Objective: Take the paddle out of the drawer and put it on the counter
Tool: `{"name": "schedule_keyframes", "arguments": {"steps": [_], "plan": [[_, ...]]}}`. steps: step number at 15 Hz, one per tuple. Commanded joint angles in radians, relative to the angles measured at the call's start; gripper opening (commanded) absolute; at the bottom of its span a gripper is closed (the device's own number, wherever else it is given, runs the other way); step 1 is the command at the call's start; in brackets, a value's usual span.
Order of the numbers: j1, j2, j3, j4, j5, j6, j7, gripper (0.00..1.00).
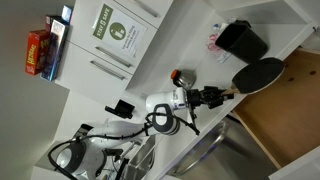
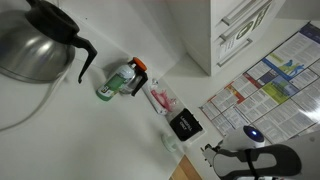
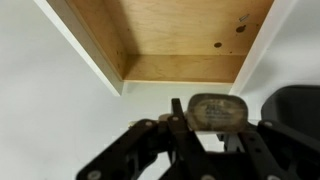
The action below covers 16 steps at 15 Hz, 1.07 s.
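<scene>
Next, I let go of the black paddle with my gripper on the white counter (image 1: 194, 109) between the red-and-silver object and the counter's front edge. The paddle is now still held over the edge of the open drawer, so it needs to move over the counter first.
In an exterior view my gripper (image 1: 220, 95) is shut on the slim handle of the black paddle (image 1: 258, 74). It holds the paddle's broad oval blade over the edge of the open drawer (image 1: 292, 112), near the white counter. In the wrist view the fingers (image 3: 218, 128) close around a brownish labelled part of the handle. A dark rounded shape (image 3: 297, 108) shows at the right. The drawer's light wooden inside (image 3: 185, 35) lies ahead and looks bare. In the other exterior view only the arm's end (image 2: 218, 158) shows and the paddle is not clear.
A boxy black container (image 1: 243, 40) (image 2: 185, 125) stands on the counter beyond the paddle. A small red-and-silver object (image 1: 178, 76) lies by the arm. A metal sink (image 1: 212, 155) is beside the robot. A steel coffee pot (image 2: 35, 40) and white cabinet doors (image 2: 245, 30) are nearby.
</scene>
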<state>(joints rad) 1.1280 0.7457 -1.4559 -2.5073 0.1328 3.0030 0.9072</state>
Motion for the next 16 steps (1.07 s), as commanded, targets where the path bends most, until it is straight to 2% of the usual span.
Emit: {"name": "schedule_keyframes", "arguments": {"steps": [1,5,9,16], "plan": [[0.144,0.043,-0.074,-0.088,0.083,0.105,-0.038,0.08],[0.231,0.02,-0.079,-0.125,0.147,0.217,-0.13,0.08],[0.274,-0.046,-0.07,-0.13,0.177,0.322,-0.266,0.08],[0.323,-0.305,-0.051,-0.118,0.156,0.445,-0.563,0.08]]}}
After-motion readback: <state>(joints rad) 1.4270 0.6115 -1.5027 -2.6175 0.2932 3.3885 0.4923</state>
